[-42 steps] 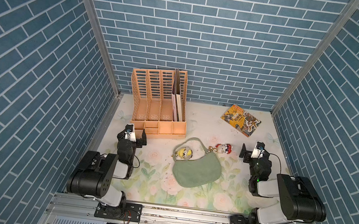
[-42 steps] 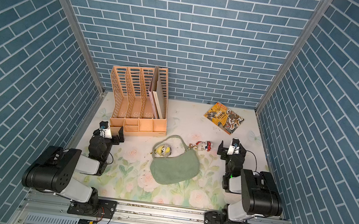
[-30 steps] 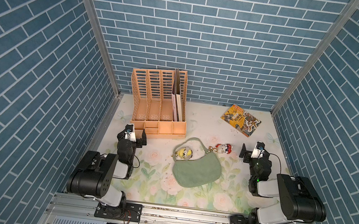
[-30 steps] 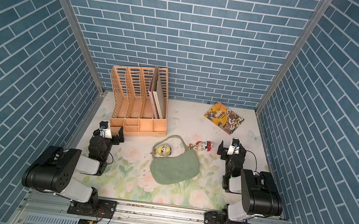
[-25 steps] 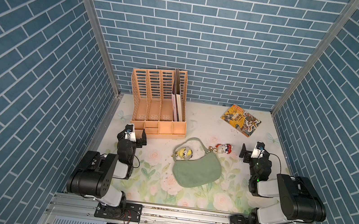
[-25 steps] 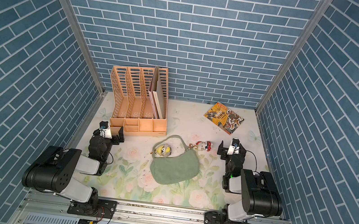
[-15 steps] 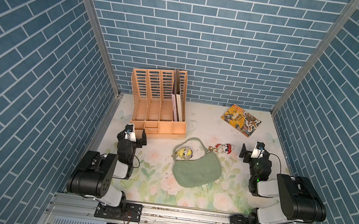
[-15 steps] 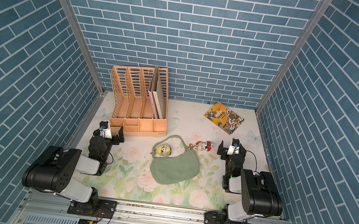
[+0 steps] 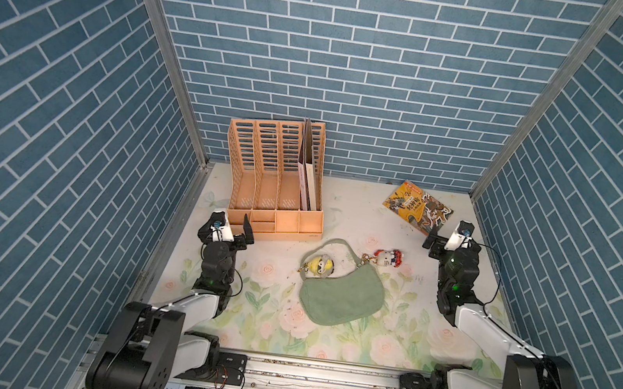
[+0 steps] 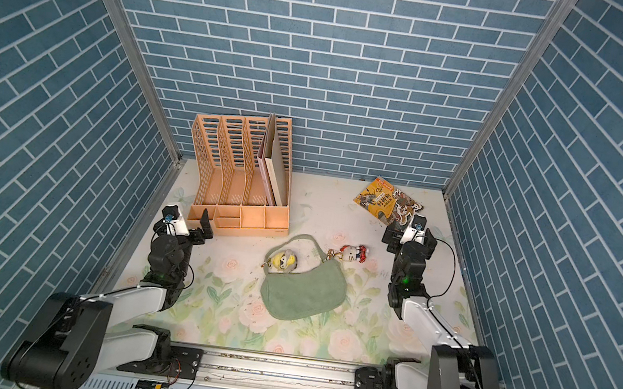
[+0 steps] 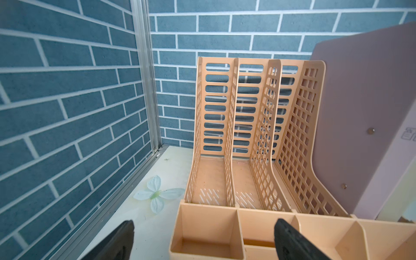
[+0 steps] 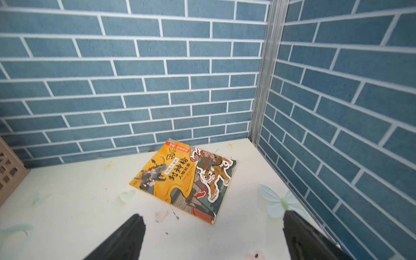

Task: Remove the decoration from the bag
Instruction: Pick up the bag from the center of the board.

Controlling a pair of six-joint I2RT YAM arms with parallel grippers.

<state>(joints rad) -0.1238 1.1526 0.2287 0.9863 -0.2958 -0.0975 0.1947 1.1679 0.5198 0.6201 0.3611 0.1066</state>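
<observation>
I should grip the thin strap (image 9: 305, 257) of the sage-green bag with my left gripper, just beside the yellow plush decoration.
The sage-green bag (image 9: 341, 297) (image 10: 303, 292) lies flat mid-table in both top views, its thin strap looped toward the back. A yellow plush decoration (image 9: 320, 266) (image 10: 284, 261) rests inside the strap loop. A red and white kitty decoration (image 9: 386, 257) (image 10: 353, 253) lies by the bag's right end at a gold clasp. My left gripper (image 9: 228, 227) (image 11: 203, 225) is open and empty, left of the bag, in front of the rack. My right gripper (image 9: 452, 242) (image 12: 212, 216) is open and empty, right of the bag, facing the book.
An orange file rack (image 9: 274, 186) (image 11: 247, 135) with folders in its right slot stands at the back left, close to my left fingers. A colourful book (image 9: 418, 207) (image 12: 186, 180) lies flat at the back right. Blue brick walls close three sides.
</observation>
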